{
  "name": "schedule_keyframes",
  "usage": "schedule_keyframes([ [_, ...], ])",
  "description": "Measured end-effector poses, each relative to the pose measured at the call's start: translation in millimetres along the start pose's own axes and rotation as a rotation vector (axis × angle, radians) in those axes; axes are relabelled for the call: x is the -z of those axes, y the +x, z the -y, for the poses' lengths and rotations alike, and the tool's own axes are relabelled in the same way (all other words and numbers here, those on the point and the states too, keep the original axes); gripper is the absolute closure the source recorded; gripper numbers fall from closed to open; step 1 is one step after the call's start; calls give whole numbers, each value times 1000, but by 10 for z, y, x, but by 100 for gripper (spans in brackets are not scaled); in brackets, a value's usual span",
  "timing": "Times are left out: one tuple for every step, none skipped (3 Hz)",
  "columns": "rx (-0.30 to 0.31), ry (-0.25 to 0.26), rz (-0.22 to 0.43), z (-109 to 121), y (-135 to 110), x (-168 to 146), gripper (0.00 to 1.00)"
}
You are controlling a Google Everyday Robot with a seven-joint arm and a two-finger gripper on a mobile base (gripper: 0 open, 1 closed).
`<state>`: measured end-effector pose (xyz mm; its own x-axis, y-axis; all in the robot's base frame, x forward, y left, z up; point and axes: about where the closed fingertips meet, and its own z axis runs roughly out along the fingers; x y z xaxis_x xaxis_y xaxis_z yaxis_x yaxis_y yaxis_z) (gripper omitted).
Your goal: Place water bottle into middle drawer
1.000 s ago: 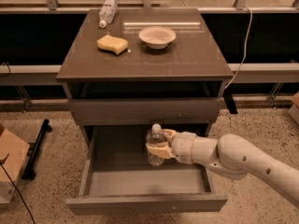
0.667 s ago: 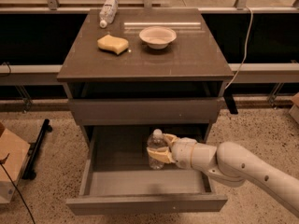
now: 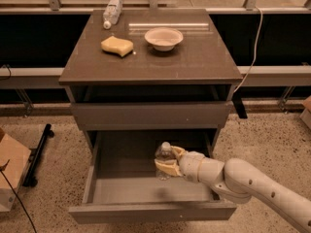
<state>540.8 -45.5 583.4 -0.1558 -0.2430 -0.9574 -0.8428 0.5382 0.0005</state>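
Note:
Next, my gripper lets go of the water bottle on the grey drawer's bottom near the middle of the front panel (image 3: 159, 193).
The water bottle (image 3: 163, 155), clear with a white cap, stands upright inside the open middle drawer (image 3: 127, 187). My gripper (image 3: 168, 165) reaches in from the right and is shut around the bottle's upper and middle body. The bottle's base is at or just above the grey drawer floor; I cannot tell whether it touches. The drawer is pulled fully out below the shut shallower drawer front (image 3: 150, 114).
On the cabinet top (image 3: 204, 62) lie a second clear bottle (image 3: 112, 12) on its side at the back left, a yellow sponge (image 3: 117, 45) and a white bowl (image 3: 164, 38). A cardboard box (image 3: 10, 171) and a black stand (image 3: 38, 155) sit on the floor at left.
My gripper has moved the bottle a little lower and deeper into the open drawer. Its hold on the bottle is unchanged.

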Motion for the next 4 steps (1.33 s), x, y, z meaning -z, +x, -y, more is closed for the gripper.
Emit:
schedule_keyframes([
  [-13, 20, 8, 29, 206, -51, 100],
  [-32, 35, 25, 49, 403, -138, 99],
  [-43, 57, 39, 90, 504, -202, 93],
  [-82, 72, 30, 85, 687, -280, 74],
])
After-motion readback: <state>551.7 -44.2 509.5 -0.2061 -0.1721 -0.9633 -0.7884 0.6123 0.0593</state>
